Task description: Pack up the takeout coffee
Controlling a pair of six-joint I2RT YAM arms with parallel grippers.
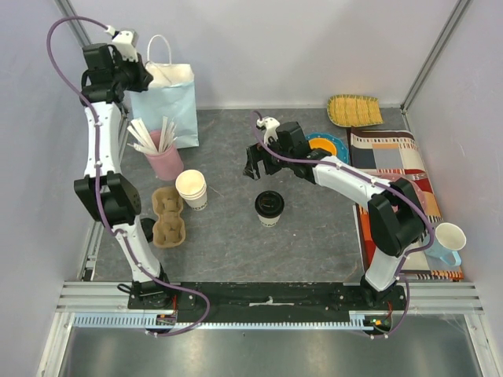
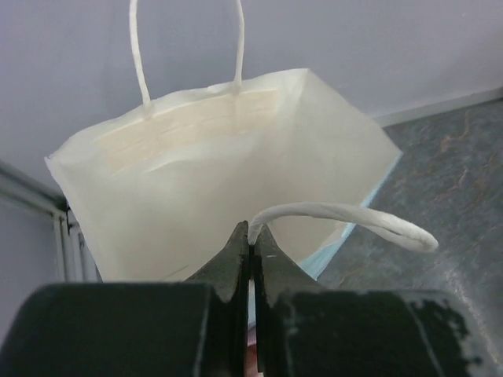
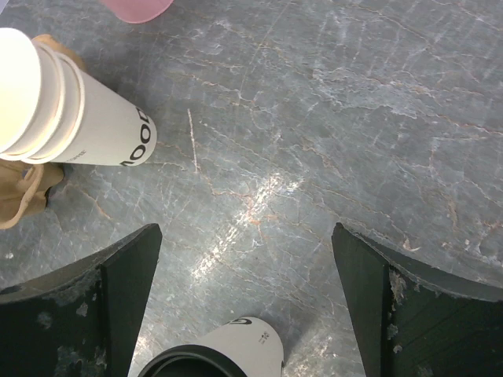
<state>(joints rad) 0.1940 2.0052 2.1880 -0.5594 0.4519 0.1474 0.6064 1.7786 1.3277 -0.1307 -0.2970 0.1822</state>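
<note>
I will next close my right gripper on the light blue paper bag's far rim [image 1: 170,64], at the upright white handle's end away from my left gripper.
The takeout coffee [image 1: 269,207], a white paper cup with a black lid, stands upright mid-table; it also shows at the bottom edge of the right wrist view [image 3: 224,352]. My right gripper [image 1: 255,166] is open and empty, hovering just beyond and left of the cup. A light blue paper bag [image 1: 167,102] with white handles stands at the back left, its mouth open [image 2: 228,173]. My left gripper [image 2: 251,229] is shut on the bag's near white handle [image 2: 346,216], holding it at the bag's top edge [image 1: 145,76].
A pink cup of white sticks [image 1: 163,153], stacked lidless paper cups [image 1: 192,188] and a brown cardboard cup carrier [image 1: 167,216] stand at the left. A blue plate [image 1: 328,145], yellow woven tray [image 1: 354,110], patterned cloth [image 1: 397,169] and a mug [image 1: 446,242] lie at the right.
</note>
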